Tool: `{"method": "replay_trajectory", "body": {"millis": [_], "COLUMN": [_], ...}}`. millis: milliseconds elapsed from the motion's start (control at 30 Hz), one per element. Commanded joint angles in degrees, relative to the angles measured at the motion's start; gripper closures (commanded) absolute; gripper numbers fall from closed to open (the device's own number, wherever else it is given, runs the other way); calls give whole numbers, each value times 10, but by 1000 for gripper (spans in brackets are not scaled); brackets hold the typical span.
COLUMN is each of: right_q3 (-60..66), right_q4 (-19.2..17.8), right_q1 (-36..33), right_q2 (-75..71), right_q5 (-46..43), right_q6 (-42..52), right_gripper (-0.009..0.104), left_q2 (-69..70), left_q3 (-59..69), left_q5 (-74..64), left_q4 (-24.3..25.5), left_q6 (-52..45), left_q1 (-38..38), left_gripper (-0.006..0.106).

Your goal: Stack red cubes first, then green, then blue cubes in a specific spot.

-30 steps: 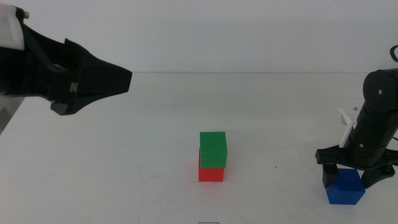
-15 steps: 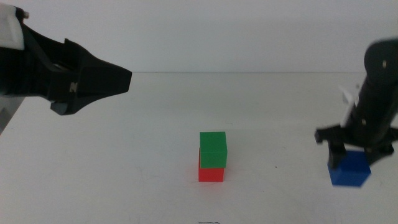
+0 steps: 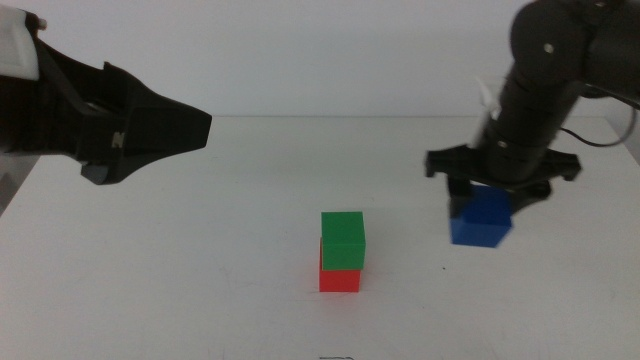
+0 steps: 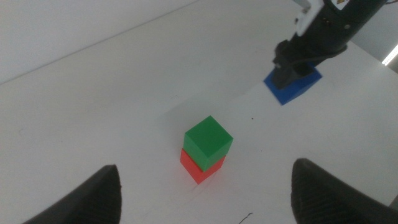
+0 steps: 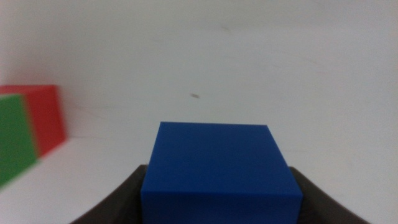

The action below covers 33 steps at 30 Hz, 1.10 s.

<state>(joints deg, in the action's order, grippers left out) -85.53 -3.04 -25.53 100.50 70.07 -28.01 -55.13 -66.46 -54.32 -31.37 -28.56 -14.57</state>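
The stack has the green cube [image 3: 347, 217] [image 5: 10, 138] in it. Next, I set the blue cube on top of it with my right gripper.
The green cube [image 3: 343, 240] sits on the red cube [image 3: 339, 279] near the middle of the white table; the stack also shows in the left wrist view, green [image 4: 208, 141] on red [image 4: 198, 169], and at the edge of the right wrist view [image 5: 15, 137]. My right gripper [image 3: 492, 196] is shut on the blue cube [image 3: 482, 221] and holds it in the air to the right of the stack. The blue cube [image 5: 221, 168] fills the space between the jaws in the right wrist view. My left gripper [image 3: 150, 125] is open and empty, high at the far left.
The bare white tabletop [image 3: 200, 260] stretches around the stack. The right arm [image 4: 329, 28] with the blue cube [image 4: 292, 84] shows in the left wrist view beyond the stack.
My right gripper has lifted the blue cube off the table at the right edge and carried it up and to the left, toward the stack. The left arm has not moved.
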Motion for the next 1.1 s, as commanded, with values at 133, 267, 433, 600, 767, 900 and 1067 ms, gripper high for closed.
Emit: {"method": "replay_trajectory", "body": {"millis": [133, 267, 433, 600, 767, 900, 1067], "right_q3": [-101, -163, -218, -219, -219, -219, -219], "right_q4": [-2, 10, 17, 19, 24, 24, 23], "right_q1": [-54, -88, -119, -125, -134, -138, -144], "right_q2": [15, 54, 85, 88, 89, 91, 92], "right_q5": [45, 45, 46, 46, 46, 46, 45], "right_q6": [-37, -38, -42, -53, -57, -58, -63], "right_gripper": [96, 96, 96, 96, 96, 96, 96], "left_q2": [7, 7, 7, 7, 7, 7, 7], "left_q3": [-14, -14, -14, -14, -14, -14, -14], "left_q5": [28, 28, 28, 28, 28, 28, 28], "left_q4": [-19, -19, -19, -19, -19, -19, -19], "left_q6": [0, 0, 0, 0, 0, 0, 0], "left_q1": [0, 0, 0, 0, 0, 0, 0], "left_gripper": [7, 7, 7, 7, 7, 7, 7]}}
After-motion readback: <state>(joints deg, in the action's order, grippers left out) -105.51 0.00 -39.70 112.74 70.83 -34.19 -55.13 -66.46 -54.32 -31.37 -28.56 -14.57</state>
